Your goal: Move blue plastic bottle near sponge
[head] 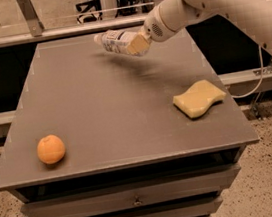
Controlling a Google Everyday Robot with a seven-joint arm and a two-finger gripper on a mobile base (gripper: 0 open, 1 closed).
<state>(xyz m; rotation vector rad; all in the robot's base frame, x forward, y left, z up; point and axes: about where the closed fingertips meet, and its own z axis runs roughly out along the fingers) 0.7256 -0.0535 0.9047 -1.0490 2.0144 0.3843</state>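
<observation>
Next, I release the plastic bottle on the grey table (163, 68) just behind the pale yellow sponge.
The plastic bottle (114, 42), clear with a white cap and a printed label, lies sideways in the air above the far part of the grey table (101, 110), cap to the left. My gripper (137, 43) is shut on the bottle's base end and holds it lifted off the table. The arm reaches in from the upper right. The pale yellow wavy sponge (199, 98) lies flat near the table's right edge, well in front and to the right of the bottle.
A round orange fruit (51, 149) sits near the table's front left corner. The table has drawers under its front edge. A metal rail and a window frame run behind the table's far edge.
</observation>
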